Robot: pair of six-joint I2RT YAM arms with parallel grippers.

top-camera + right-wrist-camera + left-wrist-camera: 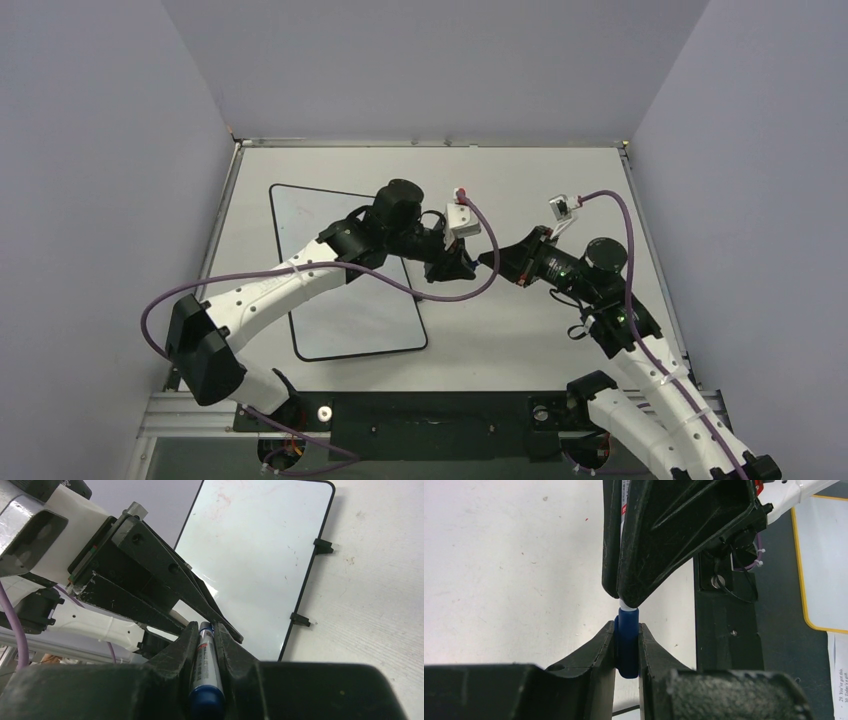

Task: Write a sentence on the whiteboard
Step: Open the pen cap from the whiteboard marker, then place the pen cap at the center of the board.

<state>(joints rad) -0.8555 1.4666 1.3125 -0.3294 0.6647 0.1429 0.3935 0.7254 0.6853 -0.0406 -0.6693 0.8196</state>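
Observation:
Next, my left gripper lets go of the marker's blue cap on the bare table (497,281) beside the whiteboard, under the end of my right gripper.
The whiteboard (352,322) lies flat on the left half of the table, partly under my left arm; its face (260,555) shows faint smudges and no sentence. Above the table's middle, to the right of the board, my two grippers meet tip to tip. My right gripper (206,627) is shut on the barrel of a marker (205,665) with a blue end. My left gripper (627,625) is shut on the marker's blue cap (628,642), its fingers pressed against both sides. In the top view the left gripper (468,262) faces the right gripper (497,262).
Grey walls close the table on three sides. A black mounting rail (430,425) runs along the near edge between the arm bases. Purple cables (470,285) loop off both wrists. A yellow-rimmed board (824,555) and a printed sheet (840,682) lie beyond the table's edge.

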